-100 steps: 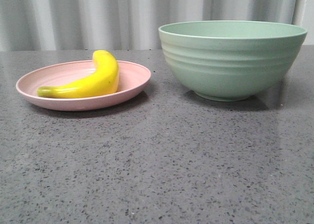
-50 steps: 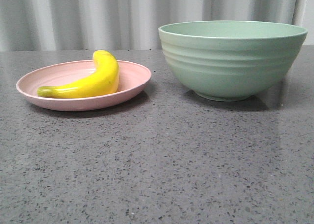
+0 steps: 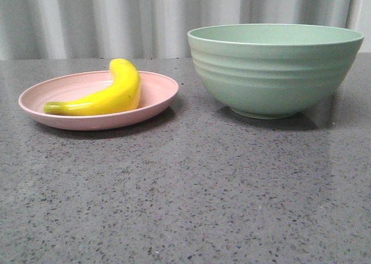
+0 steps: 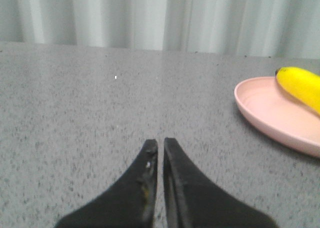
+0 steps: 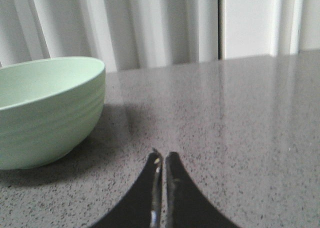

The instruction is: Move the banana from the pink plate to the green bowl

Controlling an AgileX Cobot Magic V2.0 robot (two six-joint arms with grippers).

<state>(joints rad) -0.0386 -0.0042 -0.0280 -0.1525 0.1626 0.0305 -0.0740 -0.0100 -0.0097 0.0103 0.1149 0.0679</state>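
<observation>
I will close my left gripper on the curved middle (image 3: 120,94) of the yellow banana, between its green stem end and its far end.
The yellow banana (image 3: 107,95) lies on the pink plate (image 3: 153,99) at the left of the grey table, its green stem end toward the front left. The green bowl (image 3: 272,70) stands upright to the plate's right and looks empty. Neither gripper shows in the front view. In the left wrist view my left gripper (image 4: 160,143) is shut and empty, low over bare table, apart from the plate (image 4: 265,113) and banana (image 4: 300,85). In the right wrist view my right gripper (image 5: 163,156) is shut and empty, beside the bowl (image 5: 47,108) and apart from it.
The grey speckled tabletop (image 3: 185,194) runs from the dishes to the front edge. A pale corrugated wall (image 3: 116,15) closes off the back of the table.
</observation>
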